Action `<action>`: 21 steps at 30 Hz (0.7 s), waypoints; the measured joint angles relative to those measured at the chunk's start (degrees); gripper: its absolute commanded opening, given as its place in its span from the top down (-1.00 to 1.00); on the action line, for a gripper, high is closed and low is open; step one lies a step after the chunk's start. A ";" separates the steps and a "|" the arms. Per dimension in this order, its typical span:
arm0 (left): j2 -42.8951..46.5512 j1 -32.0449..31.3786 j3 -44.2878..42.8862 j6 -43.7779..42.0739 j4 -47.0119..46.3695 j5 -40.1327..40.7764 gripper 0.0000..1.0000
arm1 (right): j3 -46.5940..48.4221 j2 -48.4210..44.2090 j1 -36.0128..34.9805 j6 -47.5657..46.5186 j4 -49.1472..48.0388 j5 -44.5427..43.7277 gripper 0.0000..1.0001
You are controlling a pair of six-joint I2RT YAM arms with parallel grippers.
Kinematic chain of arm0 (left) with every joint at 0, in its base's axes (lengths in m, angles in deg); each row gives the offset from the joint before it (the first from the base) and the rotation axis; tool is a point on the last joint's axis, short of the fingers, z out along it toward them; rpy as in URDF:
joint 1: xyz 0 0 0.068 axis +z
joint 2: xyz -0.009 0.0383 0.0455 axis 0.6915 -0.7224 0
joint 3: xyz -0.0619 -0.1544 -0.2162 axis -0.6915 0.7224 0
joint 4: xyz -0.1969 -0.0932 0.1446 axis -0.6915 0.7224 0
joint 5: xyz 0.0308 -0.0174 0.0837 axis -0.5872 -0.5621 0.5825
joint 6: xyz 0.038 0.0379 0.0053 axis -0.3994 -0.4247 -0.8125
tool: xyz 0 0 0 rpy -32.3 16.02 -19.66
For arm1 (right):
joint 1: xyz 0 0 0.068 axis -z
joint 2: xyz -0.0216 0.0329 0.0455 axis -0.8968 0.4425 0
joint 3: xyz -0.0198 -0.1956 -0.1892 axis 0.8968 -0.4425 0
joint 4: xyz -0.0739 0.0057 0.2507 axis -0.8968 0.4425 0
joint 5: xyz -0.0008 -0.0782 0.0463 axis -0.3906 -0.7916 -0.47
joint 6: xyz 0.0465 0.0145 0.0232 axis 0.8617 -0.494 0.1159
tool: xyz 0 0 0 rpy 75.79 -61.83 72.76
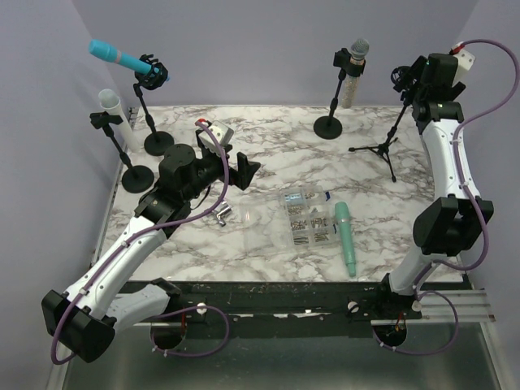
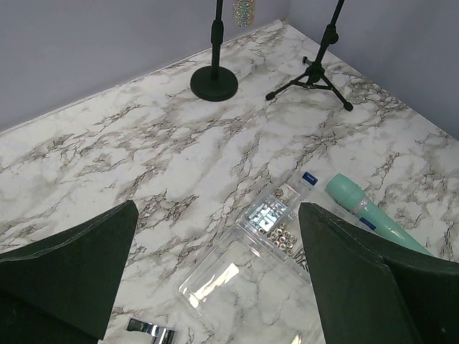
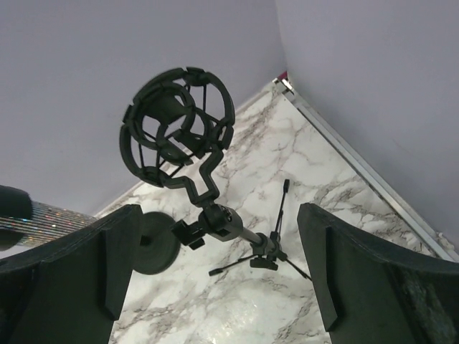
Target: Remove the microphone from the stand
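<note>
I need to next move my right gripper to the glittery microphone in the round-base stand and close (image 1: 357, 58) it just under the microphone's head.
A teal microphone (image 1: 345, 236) lies flat on the marble table, right of centre; it also shows in the left wrist view (image 2: 366, 213). The tripod stand (image 1: 392, 138) at the back right carries an empty black shock mount (image 3: 179, 118). My right gripper (image 1: 408, 84) is open and empty, raised beside that mount; in the right wrist view (image 3: 217, 236) the mount and the stand's joint lie between and beyond its fingers. My left gripper (image 1: 244, 172) is open and empty above the table's middle, and it also shows in the left wrist view (image 2: 215, 222).
A blue microphone (image 1: 122, 58) and a white one (image 1: 110, 104) sit in stands at the back left. A glittery microphone (image 1: 355, 65) sits in a round-base stand (image 1: 328, 126) at the back centre. A clear box of screws (image 1: 305, 219) and a small metal part (image 1: 223, 214) lie mid-table.
</note>
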 measured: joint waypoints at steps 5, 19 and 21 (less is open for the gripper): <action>0.00 0.00 0.00 0.09 -0.02 -0.04 -0.97 | 0.28 -1.90 0.00 -0.26 -0.22 -0.74 -0.92; -0.02 0.00 0.00 0.17 -0.02 -0.13 -0.97 | -5.81 -1.40 0.00 0.76 -3.63 -2.40 -0.78; -0.04 0.00 0.00 0.17 -0.02 -0.15 -0.97 | -5.49 -1.40 0.00 0.74 -3.28 -2.38 -0.79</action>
